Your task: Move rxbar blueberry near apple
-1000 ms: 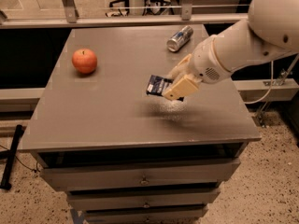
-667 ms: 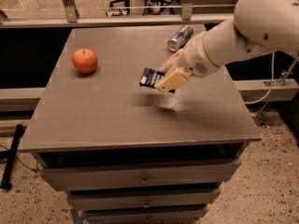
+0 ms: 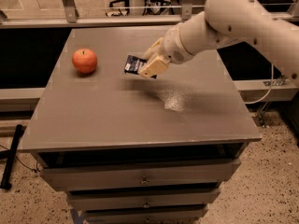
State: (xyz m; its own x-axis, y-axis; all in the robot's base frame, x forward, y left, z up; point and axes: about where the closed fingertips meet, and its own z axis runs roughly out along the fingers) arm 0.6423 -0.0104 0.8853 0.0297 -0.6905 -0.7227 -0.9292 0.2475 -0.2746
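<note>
My gripper is to set down the rxbar blueberry. It will let go of it on the grey table top close against the apple [image 3: 104,73], facing my arm.
The apple [image 3: 84,60], round and red-orange, sits on the grey table top [image 3: 140,111] at the left. My gripper [image 3: 148,67] is shut on the rxbar blueberry [image 3: 134,64], a flat dark navy wrapper with white text. It holds the bar tilted above the table, a little to the right of the apple and apart from it. My white arm reaches in from the upper right and hides the far right part of the table.
The table is a grey cabinet with drawers [image 3: 140,174] below its front edge. A metal rail [image 3: 70,20] runs along the back. A black bar [image 3: 11,155] leans on the floor at the left. A cable [image 3: 266,94] hangs at the right.
My gripper has carried the rxbar blueberry to the left and further back across the table, closer to the apple. The drink can at the back is now hidden behind my arm.
</note>
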